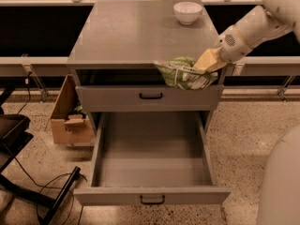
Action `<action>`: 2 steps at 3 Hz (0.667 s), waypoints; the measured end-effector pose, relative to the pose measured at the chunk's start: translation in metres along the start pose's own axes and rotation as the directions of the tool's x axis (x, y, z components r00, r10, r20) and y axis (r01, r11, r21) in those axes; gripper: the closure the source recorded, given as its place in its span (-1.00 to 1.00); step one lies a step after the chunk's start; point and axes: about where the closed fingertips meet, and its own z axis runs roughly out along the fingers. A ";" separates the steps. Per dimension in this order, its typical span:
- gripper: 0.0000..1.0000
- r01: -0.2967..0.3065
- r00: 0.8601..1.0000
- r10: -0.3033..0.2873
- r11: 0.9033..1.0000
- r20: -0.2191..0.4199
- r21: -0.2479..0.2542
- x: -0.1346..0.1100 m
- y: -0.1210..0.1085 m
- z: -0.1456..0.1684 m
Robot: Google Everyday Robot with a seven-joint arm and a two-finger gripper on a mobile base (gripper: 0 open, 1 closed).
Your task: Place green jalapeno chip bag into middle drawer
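I should release the green jalapeno chip bag near the centre of the middle drawer's grey tray (153,148).
The green jalapeno chip bag (180,73) hangs in the air at the cabinet's front right edge, over the upper drawer front (149,98). My gripper (205,64) is shut on the bag's right end, with the white arm reaching in from the upper right. The middle drawer (152,158) is pulled wide open below, its grey tray bare, with its black handle (152,200) at the front. The bag is above and behind the drawer's back right part.
A white bowl (187,12) stands at the back right of the grey cabinet top (126,32). A cardboard box (70,116) sits on the floor to the left of the cabinet. A black chair base and cables (33,186) lie at the lower left.
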 end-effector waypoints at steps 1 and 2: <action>1.00 0.051 0.997 -0.048 0.997 -0.055 0.055 0.014 0.003 0.042; 1.00 0.050 0.995 -0.040 0.991 -0.086 0.124 0.037 -0.009 0.097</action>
